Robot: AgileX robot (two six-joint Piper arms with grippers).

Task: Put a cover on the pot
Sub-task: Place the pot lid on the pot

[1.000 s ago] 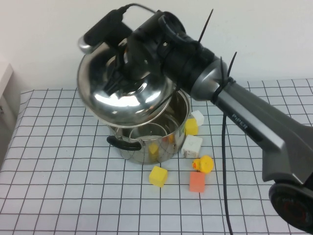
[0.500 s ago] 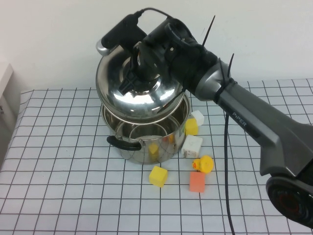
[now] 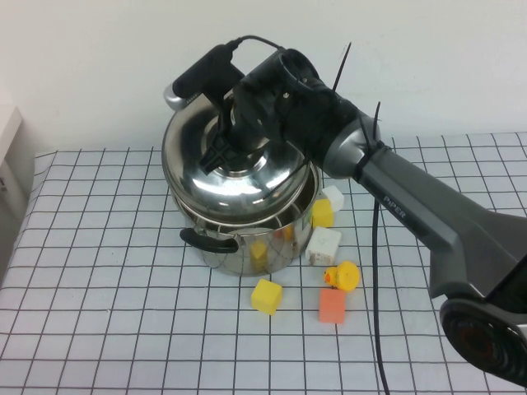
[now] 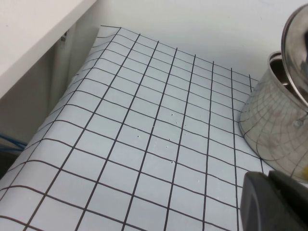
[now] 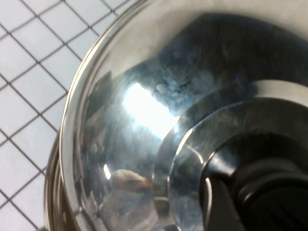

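Next, my right gripper sets the domed steel lid, now tilted over the pot's mouth, down on the rim of the pot (image 3: 249, 172) and lets go of it there, above the black side handle.
The pot (image 3: 247, 247) is shiny steel with a black side handle (image 3: 206, 241) and stands on the checked cloth at mid table. My right gripper (image 3: 233, 138) is shut on the black knob (image 5: 260, 187) of the domed steel lid (image 3: 222, 177). The lid sits tilted over the pot's mouth, low at the front left, with a gap at the right rim (image 3: 303, 197). The right wrist view is filled by the lid (image 5: 125, 120). My left gripper (image 4: 269, 195) is off to the pot's left, its fingers together and empty; the pot (image 4: 274, 130) and lid edge (image 4: 296, 53) show beyond it.
Toy blocks lie right of and in front of the pot: yellow (image 3: 266, 295), orange (image 3: 332, 307), white (image 3: 323, 245), yellow (image 3: 322, 213), white (image 3: 333, 197), plus a yellow duck (image 3: 342, 276). A white shelf (image 4: 38, 29) borders the table's left edge.
My right gripper has carried the lid to the right and down, from high over the pot's left side to low over its mouth. The left arm has not moved.
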